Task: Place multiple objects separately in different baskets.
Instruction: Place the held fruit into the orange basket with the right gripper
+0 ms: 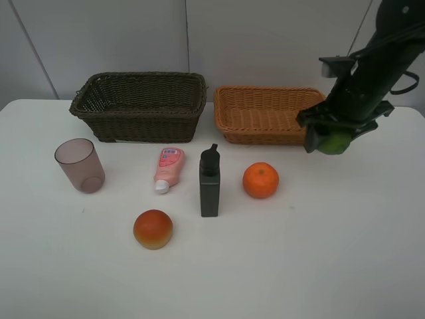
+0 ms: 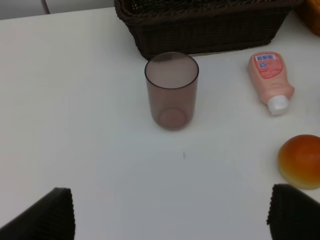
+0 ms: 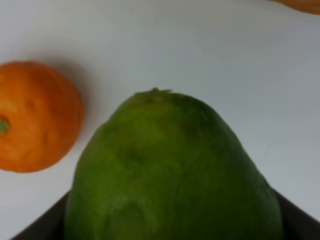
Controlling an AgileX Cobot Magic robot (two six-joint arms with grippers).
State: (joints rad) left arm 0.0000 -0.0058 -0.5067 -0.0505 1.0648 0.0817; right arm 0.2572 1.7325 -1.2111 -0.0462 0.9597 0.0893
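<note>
My right gripper needs to put the green lime-like fruit down inside the light tan basket (image 1: pixel 287 115), near the middle of the basket's bottom.
My right gripper (image 1: pixel 330 137) is shut on the green lime-like fruit (image 1: pixel 336 141) (image 3: pixel 170 175) and holds it above the table, just off the right end of the light tan basket (image 1: pixel 265 114). The dark brown basket (image 1: pixel 141 105) (image 2: pixel 200 25) stands at the back left. On the table lie the mauve cup (image 1: pixel 80 165) (image 2: pixel 171 90), the pink tube (image 1: pixel 169 168) (image 2: pixel 270 80), the dark bottle (image 1: pixel 210 183), the orange (image 1: pixel 260 180) (image 3: pixel 37 115) and the peach-like fruit (image 1: pixel 153 228) (image 2: pixel 301 160). My left gripper (image 2: pixel 170 215) hangs open over the table, short of the cup; its arm is outside the high view.
The white table (image 1: pixel 319 252) ends at a grey wall behind the baskets. The right arm (image 1: pixel 372 66) slants down from the upper right corner over the tan basket's right end.
</note>
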